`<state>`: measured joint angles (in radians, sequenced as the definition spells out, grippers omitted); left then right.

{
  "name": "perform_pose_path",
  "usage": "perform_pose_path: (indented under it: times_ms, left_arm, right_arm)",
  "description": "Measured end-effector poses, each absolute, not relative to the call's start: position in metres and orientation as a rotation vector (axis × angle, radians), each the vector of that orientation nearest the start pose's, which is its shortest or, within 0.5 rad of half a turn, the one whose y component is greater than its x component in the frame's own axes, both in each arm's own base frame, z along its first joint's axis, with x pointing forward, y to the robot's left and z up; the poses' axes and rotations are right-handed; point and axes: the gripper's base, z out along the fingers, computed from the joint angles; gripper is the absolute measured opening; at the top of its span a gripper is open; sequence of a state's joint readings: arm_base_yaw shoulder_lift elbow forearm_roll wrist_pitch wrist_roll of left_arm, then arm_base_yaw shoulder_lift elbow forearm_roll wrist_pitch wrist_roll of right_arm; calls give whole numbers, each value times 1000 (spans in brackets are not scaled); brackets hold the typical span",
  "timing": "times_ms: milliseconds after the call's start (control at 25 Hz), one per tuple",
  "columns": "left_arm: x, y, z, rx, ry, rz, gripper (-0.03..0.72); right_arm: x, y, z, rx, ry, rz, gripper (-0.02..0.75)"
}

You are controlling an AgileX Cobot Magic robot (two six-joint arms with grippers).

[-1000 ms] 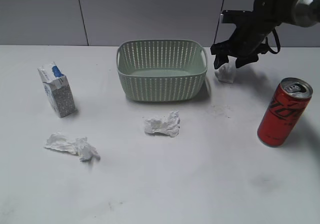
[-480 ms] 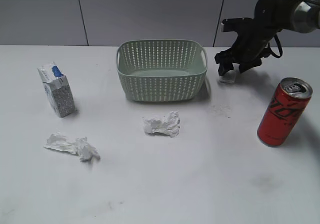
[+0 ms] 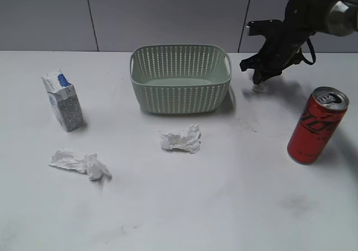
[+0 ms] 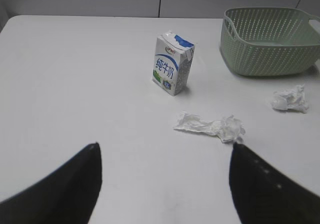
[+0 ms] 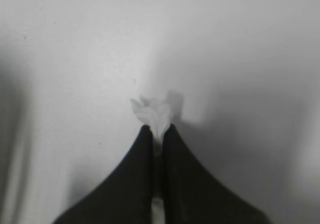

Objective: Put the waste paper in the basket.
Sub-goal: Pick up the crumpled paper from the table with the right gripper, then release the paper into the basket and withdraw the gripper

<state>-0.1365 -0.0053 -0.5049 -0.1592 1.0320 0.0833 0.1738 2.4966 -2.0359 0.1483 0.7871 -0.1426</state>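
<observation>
Next, I release the small waste paper wad, now held low over the table, with my right gripper from above the sage-green basket, to drop it near the middle of the basket's bottom (image 3: pixel 174 83).
The sage-green basket (image 3: pixel 180 77) stands at the back middle of the table and looks empty; it also shows in the left wrist view (image 4: pixel 272 39). My right gripper (image 3: pixel 258 77) is to the right of the basket, shut on a small wad of waste paper (image 5: pixel 154 113), low over the table. A second wad (image 3: pixel 180 139) lies in front of the basket. A third, flatter wad (image 3: pixel 79 163) lies at the front left. My left gripper (image 4: pixel 165 184) is open and empty, well away from that third wad (image 4: pixel 212 125).
A blue-and-white carton (image 3: pixel 64 100) stands at the left. A red drink can (image 3: pixel 316 126) stands at the right, in front of my right arm. A grey panelled wall runs behind the table.
My right gripper has closed on the small wad beside the basket, which now shows much less. The other two wads, carton and can have not moved.
</observation>
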Motion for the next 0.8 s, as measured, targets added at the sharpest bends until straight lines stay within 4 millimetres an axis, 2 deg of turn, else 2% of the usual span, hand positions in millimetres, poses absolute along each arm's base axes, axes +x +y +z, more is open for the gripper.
perform_pose_path:
  times_ms: [120,200,400,480,600,800]
  left_arm:
    - [-7,-11,282,225,1990,-223,588]
    - [-7,-11,282,226,1990,-223,588]
    - [-7,-11,282,226,1990,-223,588]
    - [-7,-11,282,226,1990,-223,588]
    - [-7,-11,282,226,1990,-223,588]
    - [-7,-11,282,226,1990,-223,588]
  right_arm:
    - [515,100,120,-323,2712,184,-4]
    - [514,100,140,-324,2683,186,-4]
    - [504,101,216,-331,2557,191,-5]
    - [495,104,239,-380,2536,188,-4]
    - [477,120,268,-497,2527,191,-4]
    - [449,170,292,-665,2482,233,-4]
